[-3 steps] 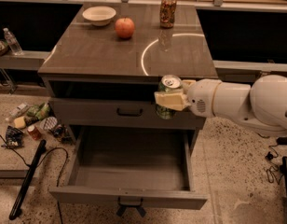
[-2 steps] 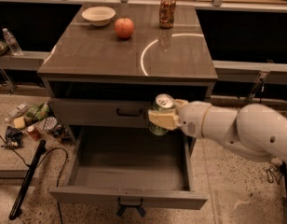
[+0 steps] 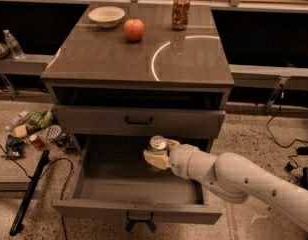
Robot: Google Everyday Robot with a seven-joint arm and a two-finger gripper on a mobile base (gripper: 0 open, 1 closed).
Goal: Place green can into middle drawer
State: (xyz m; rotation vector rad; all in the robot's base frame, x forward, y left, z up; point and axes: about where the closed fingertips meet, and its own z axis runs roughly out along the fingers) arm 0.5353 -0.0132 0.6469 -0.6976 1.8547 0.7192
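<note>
The green can, now hanging above the open middle drawer, will be released by my gripper on the drawer's grey bottom, around its middle (image 3: 133,181), behind the dark handle.
The green can (image 3: 157,145), with its silver lid up, is held upright in my gripper (image 3: 158,156), which is shut on it. The white arm reaches in from the lower right. The can hangs above the open middle drawer (image 3: 139,210), high over its grey floor, a little right of the middle. The drawer is pulled far out, and its dark handle (image 3: 139,218) hangs below the front panel. The gripper's fingers hide the can's lower body.
A shut drawer front with a black bar handle (image 3: 139,120) sits just above the can. On the cabinet top (image 3: 119,59) stand an orange-brown can (image 3: 180,12), a red apple (image 3: 134,29) and a white bowl (image 3: 107,16). Litter (image 3: 34,131) and a black pole (image 3: 30,191) lie on the floor at left.
My gripper has carried the green can down and to the left, from in front of the upper drawer front to above the open middle drawer.
</note>
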